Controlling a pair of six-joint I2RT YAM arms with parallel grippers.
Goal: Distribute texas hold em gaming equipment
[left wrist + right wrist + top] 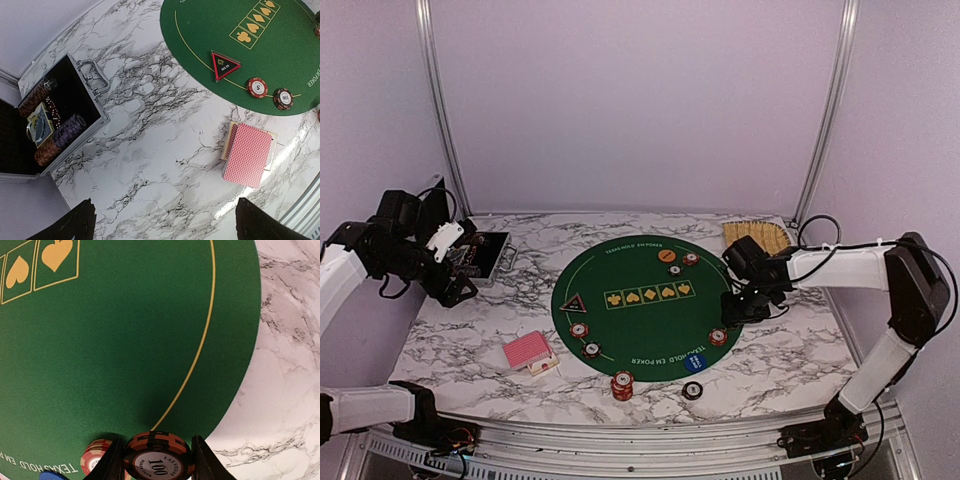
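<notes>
I move my left gripper to the red-backed cards next and close it on the cards' outer end [514,355] [242,175], which is the one farther away from the green mat.
My right gripper [738,310] [159,465] is shut on a black-and-orange "100" poker chip [159,456], held just above the right edge of the green mat [640,310]. A red chip [718,337] [95,460] and the blue disc [695,359] lie near it. My left gripper [460,272] [167,217] is open and empty, above bare marble near the case. The black triangular marker [573,303] [224,64] and two chips [257,87] sit at the mat's left. The red-backed cards [528,351] [247,154] lie off the mat. The orange disc [666,256] lies at the far side.
The open black-and-silver case [485,257] [60,125] at the left holds chip rows. A tan woven tray [757,236] is at the back right. A chip stack [622,384] and a black chip [692,390] lie on the marble near the front edge.
</notes>
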